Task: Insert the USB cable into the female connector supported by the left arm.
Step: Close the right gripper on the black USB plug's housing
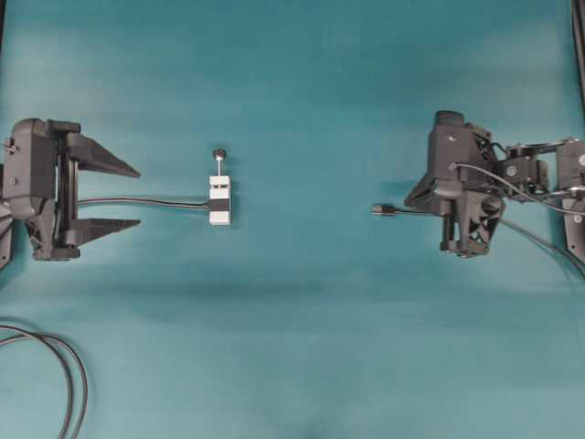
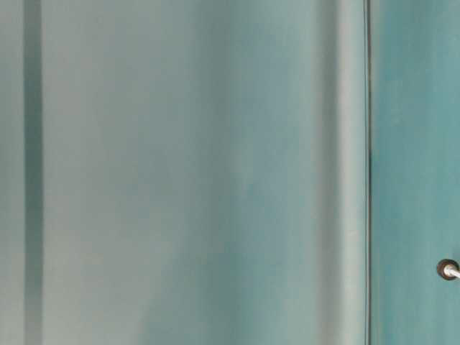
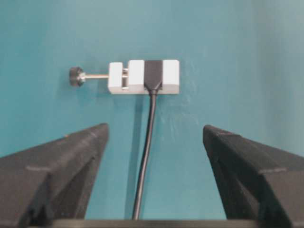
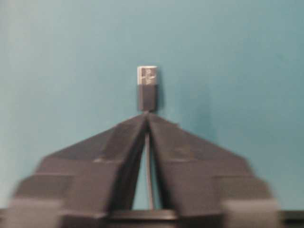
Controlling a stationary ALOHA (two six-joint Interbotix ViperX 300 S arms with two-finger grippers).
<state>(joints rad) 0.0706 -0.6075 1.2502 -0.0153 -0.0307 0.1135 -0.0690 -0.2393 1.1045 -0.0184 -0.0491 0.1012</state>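
Note:
Right fingers are shut behind the plug; open, grip the plug's black body [image 1: 389,210], then insert.
The female connector [image 1: 219,198], a white block with a black band and a knobbed screw post, lies flat on the teal table. My left gripper [image 1: 139,197] is wide open, a little to its left. In the left wrist view the connector [image 3: 137,77] sits beyond the left gripper [image 3: 155,127]. Its thick black cable [image 3: 147,152] runs back between the wide-apart fingers and touches neither. The USB cable's silvery plug [image 1: 382,209] points left toward the connector, well short of it. In the blurred right wrist view my right gripper [image 4: 146,115] is shut and empty above the USB cable, just behind the plug [image 4: 147,88].
A thick black looped cable [image 1: 69,366] lies at the table's front left corner. Wiring [image 1: 539,238] trails off the right arm toward the right edge. The table-level view shows only blurred teal and a small dark knob [image 2: 447,269] at its right edge.

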